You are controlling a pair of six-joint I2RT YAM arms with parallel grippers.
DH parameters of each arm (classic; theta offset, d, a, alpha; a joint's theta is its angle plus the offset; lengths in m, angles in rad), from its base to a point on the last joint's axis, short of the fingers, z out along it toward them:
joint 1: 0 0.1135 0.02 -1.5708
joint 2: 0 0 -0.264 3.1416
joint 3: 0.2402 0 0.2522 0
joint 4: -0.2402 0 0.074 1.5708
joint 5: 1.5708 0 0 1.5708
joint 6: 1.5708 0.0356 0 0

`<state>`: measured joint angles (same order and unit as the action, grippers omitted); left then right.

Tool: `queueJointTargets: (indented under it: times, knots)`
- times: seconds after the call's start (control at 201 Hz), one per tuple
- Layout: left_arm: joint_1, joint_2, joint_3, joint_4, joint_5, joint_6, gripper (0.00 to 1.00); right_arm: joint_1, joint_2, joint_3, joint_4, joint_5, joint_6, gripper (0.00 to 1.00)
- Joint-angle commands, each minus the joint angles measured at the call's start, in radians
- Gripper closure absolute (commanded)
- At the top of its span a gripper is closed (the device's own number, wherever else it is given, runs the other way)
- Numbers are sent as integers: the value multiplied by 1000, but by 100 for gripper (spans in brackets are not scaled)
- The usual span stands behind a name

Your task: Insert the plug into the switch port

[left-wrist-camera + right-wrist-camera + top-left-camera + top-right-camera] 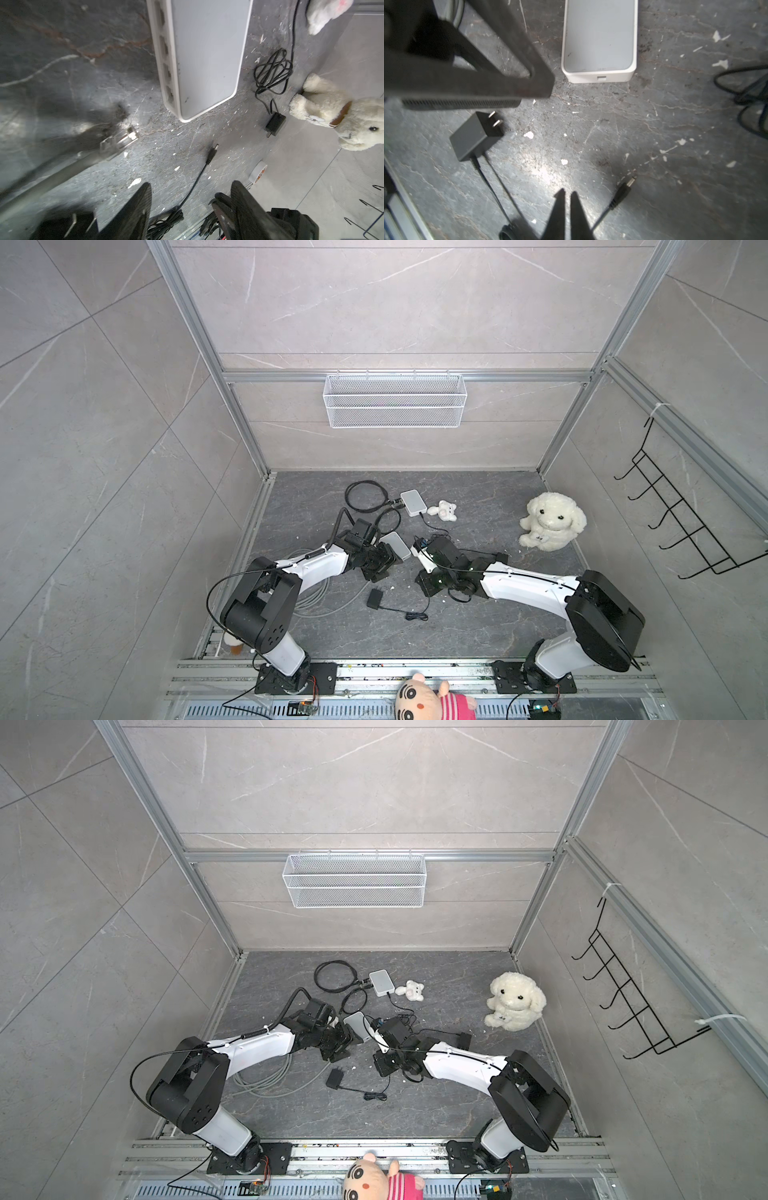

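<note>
Next, my right gripper opens its nearly closed fingers, moves over and grips the plug's black body (pixel 620 195), as the black plug lies slanted beside them.
The white switch (pixel 207 52) lies flat on the dark floor, with a row of ports (pixel 164 49) along one long side; in both top views it sits between the two grippers (pixel 395 544). A clear plug (pixel 123 138) on a grey cable shows blurred beside that port side. A black barrel plug (pixel 625 190) on a thin black cord lies loose on the floor. My left gripper (pixel 190 193) is open above that cord and holds nothing. My right gripper (pixel 568 196) hovers beside the barrel plug, its tips a narrow slit apart with bare floor between them.
A black power adapter (pixel 475 136) lies near the left gripper's finger (pixel 467 83). A second white switch (pixel 413 502) with cables stands further back. A second adapter (pixel 275 124), a coiled cord (pixel 272 70), a plush dog (pixel 550 522) and a small plush (pixel 444 510) sit around.
</note>
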<state>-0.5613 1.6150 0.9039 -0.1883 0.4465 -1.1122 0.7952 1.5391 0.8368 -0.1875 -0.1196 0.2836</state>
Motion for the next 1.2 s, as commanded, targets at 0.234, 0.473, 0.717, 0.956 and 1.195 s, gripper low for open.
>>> queueJointTargets:
  times: [0.234, 0.473, 0.717, 0.956, 1.195]
  knots:
    - [2, -31, 87, -107, -79, 63, 37, 22, 112, 105, -328, 213, 253, 73]
    - [2, -8, 108, -104, -72, 75, 37, 32, 156, 143, -336, 234, 246, 74]
    - [3, -19, 102, -108, -84, 77, 37, 33, 144, 170, -333, 224, 283, 74]
    - [2, -20, 109, -119, -87, 86, 37, 32, 218, 231, -346, 224, 302, 77]
    - [4, -31, 113, -143, -92, 106, 37, 32, 275, 261, -399, 248, 325, 81]
